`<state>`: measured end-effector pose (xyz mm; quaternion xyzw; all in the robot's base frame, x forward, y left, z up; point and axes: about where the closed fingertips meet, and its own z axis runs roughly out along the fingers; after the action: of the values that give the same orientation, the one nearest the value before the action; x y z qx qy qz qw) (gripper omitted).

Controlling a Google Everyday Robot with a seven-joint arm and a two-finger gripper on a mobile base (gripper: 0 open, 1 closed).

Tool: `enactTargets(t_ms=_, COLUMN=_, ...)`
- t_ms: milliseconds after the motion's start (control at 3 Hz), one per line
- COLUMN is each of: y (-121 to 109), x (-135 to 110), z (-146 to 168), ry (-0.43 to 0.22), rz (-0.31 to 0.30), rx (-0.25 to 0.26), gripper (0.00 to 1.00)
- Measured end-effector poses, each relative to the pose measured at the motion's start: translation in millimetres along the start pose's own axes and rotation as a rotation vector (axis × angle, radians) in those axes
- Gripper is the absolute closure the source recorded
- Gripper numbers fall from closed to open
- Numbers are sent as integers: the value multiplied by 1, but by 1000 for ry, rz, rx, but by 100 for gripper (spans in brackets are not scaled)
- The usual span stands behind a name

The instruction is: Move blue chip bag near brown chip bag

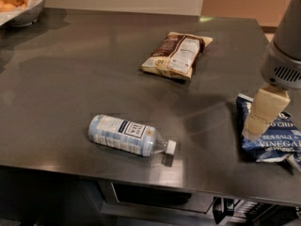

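Next, I will grip the middle [283, 119] of the blue chip bag to carry it over to the brown chip bag.
The blue chip bag [275, 142] lies flat near the table's right front edge, navy with white lettering. The brown chip bag [177, 55] lies flat at the middle back of the table, brown and tan with a white label panel. My gripper [256, 130] hangs from the grey arm at the far right and reaches down onto the left part of the blue bag, covering some of it. The two bags lie well apart, the brown one up and to the left of the blue one.
A clear water bottle [128, 135] with a pale blue label lies on its side near the front edge of the dark table [84, 74]. A white bowl [23, 14] of round orange-yellow fruit stands at the back left corner.
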<state>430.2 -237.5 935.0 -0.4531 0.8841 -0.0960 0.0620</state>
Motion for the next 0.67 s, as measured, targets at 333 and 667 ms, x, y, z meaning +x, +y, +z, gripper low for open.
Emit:
enactTargets(t_ms=333, y=-5, x=22, z=19, ry=46, rz=158, rx=20, gripper=0)
enactTargets(t_ms=667, y=-16, x=46, z=41, ry=46, rz=337, rx=-19, gripper=0)
